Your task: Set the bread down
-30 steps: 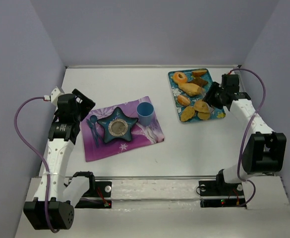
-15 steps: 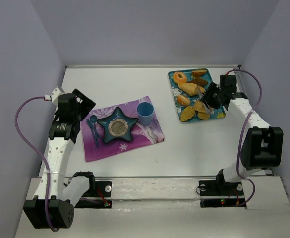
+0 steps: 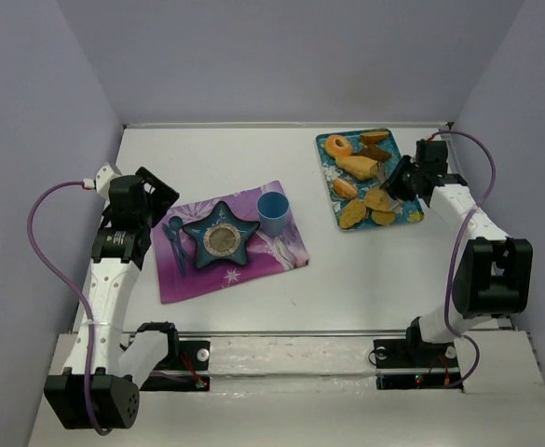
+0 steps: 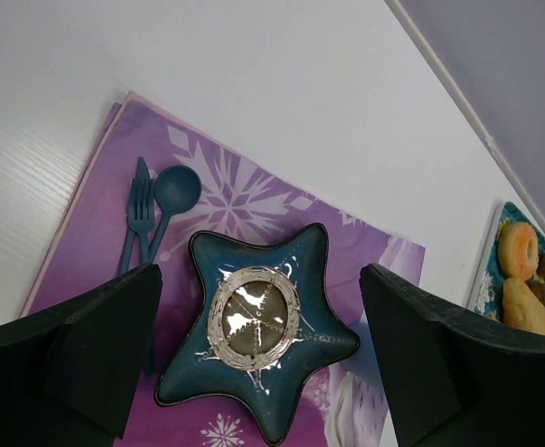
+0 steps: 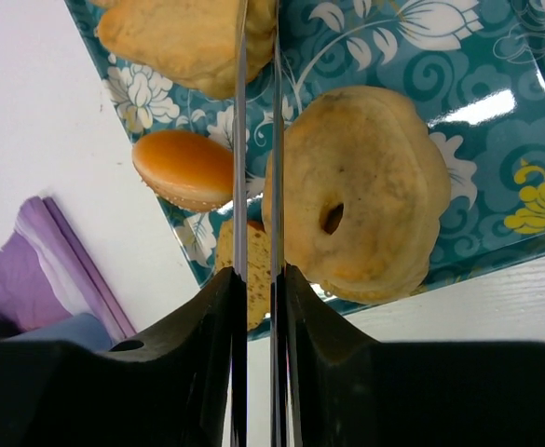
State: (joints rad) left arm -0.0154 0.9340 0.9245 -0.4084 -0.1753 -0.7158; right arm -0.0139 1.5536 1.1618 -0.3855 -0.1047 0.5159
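Note:
The long loaf will rest on the middle of the star-shaped dark blue plate (image 3: 216,235) once the robot's right gripper releases it.
Several breads lie on the teal flowered tray (image 3: 414,217) at the back right: a ring-shaped bread (image 3: 377,198) (image 5: 356,196), an orange bun (image 3: 345,188) (image 5: 183,168), a long loaf (image 3: 359,168) and a glazed donut (image 3: 337,146). My right gripper (image 3: 404,179) (image 5: 258,272) is shut on thin metal tongs (image 5: 239,140). The blades stand close together over the tray, with the end of the long loaf between their tips. My left gripper (image 3: 154,197) (image 4: 260,275) is open and empty above the star-shaped dark blue plate (image 3: 220,240) (image 4: 253,335).
The star plate sits on a purple snowflake placemat (image 3: 277,253) (image 4: 95,223) with a blue fork and spoon (image 3: 174,237) (image 4: 156,209) on its left and a light blue cup (image 3: 273,212) at its back right. Grey walls close the table on three sides.
My right gripper has shifted a little over the tray's right part, with the tongs' tips now at the long loaf. The left arm has not moved.

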